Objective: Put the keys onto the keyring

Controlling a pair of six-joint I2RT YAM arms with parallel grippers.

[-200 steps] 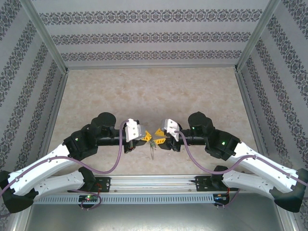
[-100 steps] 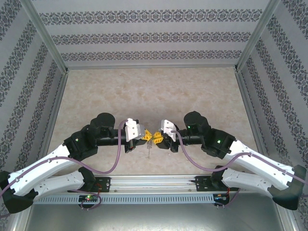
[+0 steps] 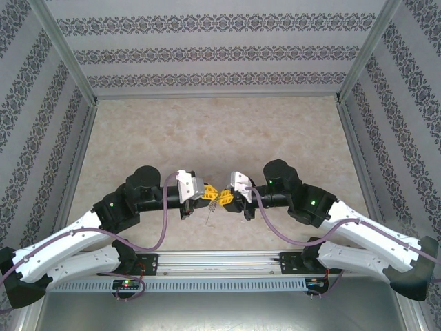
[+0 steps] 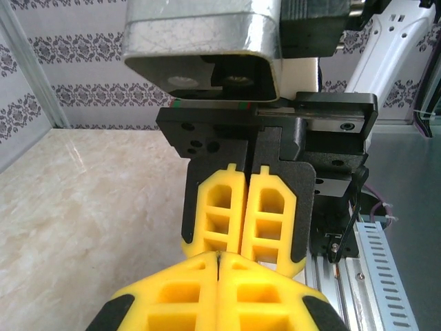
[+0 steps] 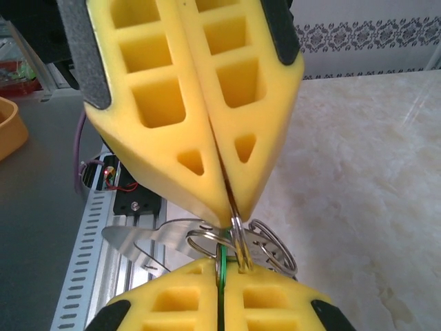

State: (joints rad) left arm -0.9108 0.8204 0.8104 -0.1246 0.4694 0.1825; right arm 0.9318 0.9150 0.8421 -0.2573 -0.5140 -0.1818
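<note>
My right gripper is pinning the green key against the lower end of the split ring (image 5: pixel 240 243), so it should let go of the key and back away with its fingers open.
My two grippers meet tip to tip above the near middle of the table. The left gripper (image 3: pixel 207 195) is shut on a silvery split ring of the keyring (image 5: pixel 270 243). More rings and a flat metal loop (image 5: pixel 155 238) hang below its yellow fingers (image 5: pixel 172 138). The right gripper (image 3: pixel 222 198) is shut, with the thin green edge of the key (image 5: pixel 222 272) showing in the seam between its pads (image 5: pixel 275 303). In the left wrist view my left gripper (image 4: pixel 218 256) touches the right gripper (image 4: pixel 244 245), and the key and ring are hidden.
The beige marble tabletop (image 3: pixel 220 131) stretches away behind the grippers. Patterned walls (image 3: pixel 220 52) close in three sides. An aluminium rail (image 3: pixel 220 262) with cables runs along the near edge. An orange object (image 5: pixel 8 131) lies off the table's edge.
The right gripper has moved left and shut on the green key. The left gripper has shifted slightly forward, so the two pairs of fingertips now touch.
</note>
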